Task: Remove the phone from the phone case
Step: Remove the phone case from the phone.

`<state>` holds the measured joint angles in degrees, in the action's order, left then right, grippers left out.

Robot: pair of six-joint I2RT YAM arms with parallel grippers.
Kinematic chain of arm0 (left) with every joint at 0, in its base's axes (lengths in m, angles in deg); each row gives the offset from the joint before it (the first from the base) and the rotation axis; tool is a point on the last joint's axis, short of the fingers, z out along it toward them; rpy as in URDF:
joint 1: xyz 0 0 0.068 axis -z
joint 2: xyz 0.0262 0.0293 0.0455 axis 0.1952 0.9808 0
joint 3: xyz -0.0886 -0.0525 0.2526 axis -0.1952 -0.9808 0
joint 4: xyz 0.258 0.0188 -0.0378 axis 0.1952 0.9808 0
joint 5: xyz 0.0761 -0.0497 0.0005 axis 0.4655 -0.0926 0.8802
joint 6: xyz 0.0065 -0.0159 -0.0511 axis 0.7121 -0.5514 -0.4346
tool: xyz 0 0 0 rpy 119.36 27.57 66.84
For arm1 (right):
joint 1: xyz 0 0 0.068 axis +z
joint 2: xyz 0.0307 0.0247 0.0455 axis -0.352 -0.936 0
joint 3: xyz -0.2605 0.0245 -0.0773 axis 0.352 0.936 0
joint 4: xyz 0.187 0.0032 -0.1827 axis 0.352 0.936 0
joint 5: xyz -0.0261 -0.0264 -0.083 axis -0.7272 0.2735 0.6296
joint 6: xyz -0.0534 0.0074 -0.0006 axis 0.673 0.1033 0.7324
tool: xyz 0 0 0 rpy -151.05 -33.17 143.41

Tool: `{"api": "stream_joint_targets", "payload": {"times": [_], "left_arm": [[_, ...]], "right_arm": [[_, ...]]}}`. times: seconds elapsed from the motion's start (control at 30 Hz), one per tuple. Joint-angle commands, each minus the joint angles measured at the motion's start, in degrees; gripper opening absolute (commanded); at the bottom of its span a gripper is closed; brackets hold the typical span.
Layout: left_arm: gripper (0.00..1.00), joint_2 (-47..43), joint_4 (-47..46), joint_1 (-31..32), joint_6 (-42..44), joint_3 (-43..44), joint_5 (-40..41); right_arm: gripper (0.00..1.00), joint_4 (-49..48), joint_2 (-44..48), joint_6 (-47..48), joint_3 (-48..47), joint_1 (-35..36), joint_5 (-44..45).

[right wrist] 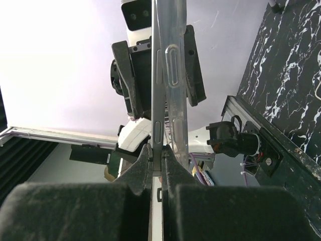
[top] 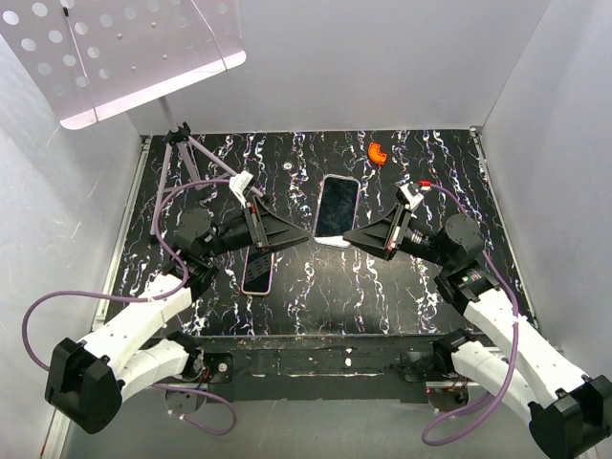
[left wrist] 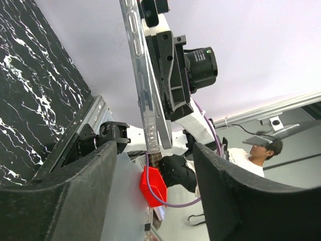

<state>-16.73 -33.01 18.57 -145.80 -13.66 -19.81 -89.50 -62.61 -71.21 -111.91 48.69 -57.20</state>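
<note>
Next, my right gripper sets the phone down on the black marbled table (top: 426,205), in the spot between the orange piece and that same gripper's arm.
The phone (top: 338,206), dark screen up, hangs over the middle of the black marbled table (top: 430,143) with both grippers at its near end. My right gripper (top: 345,238) is shut on the phone's grey metal edge (right wrist: 157,100), its fingertips (right wrist: 145,158) pinching just below the side buttons. The clear phone case (right wrist: 175,75) stands slightly off that edge, beneath the phone. My left gripper (top: 307,234) faces it from the left. In the left wrist view that gripper (left wrist: 155,150) is open, with the phone's thin edge (left wrist: 145,90) running down between the wide-apart pads (left wrist: 220,181).
A second flat device with a pink rim (top: 258,271) lies on the table under the left arm. A small orange piece (top: 378,153) sits at the back right. A purple-grey stand (top: 184,143) is at the back left. White walls enclose the table.
</note>
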Motion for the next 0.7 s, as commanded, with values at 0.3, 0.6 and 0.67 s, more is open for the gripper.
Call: {"api": "stream_joint_targets", "payload": {"times": [0.3, 0.6, 0.67], "left_arm": [[0.47, 1.4, -2.0, 3.6, 0.8, 2.2, -0.4], [0.38, 3.3, -0.8, 4.4, 1.4, 3.7, 0.8], [0.36, 4.2, -0.1, 4.5, 1.5, 4.5, 1.1]], "right_arm": [[0.01, -10.9, 1.0, -3.4, -0.8, -0.3, 0.6], [0.01, -13.3, 1.1, -5.3, 0.2, -0.3, 0.0], [0.01, -13.3, 1.2, -5.3, 0.5, -0.3, -0.1]]}}
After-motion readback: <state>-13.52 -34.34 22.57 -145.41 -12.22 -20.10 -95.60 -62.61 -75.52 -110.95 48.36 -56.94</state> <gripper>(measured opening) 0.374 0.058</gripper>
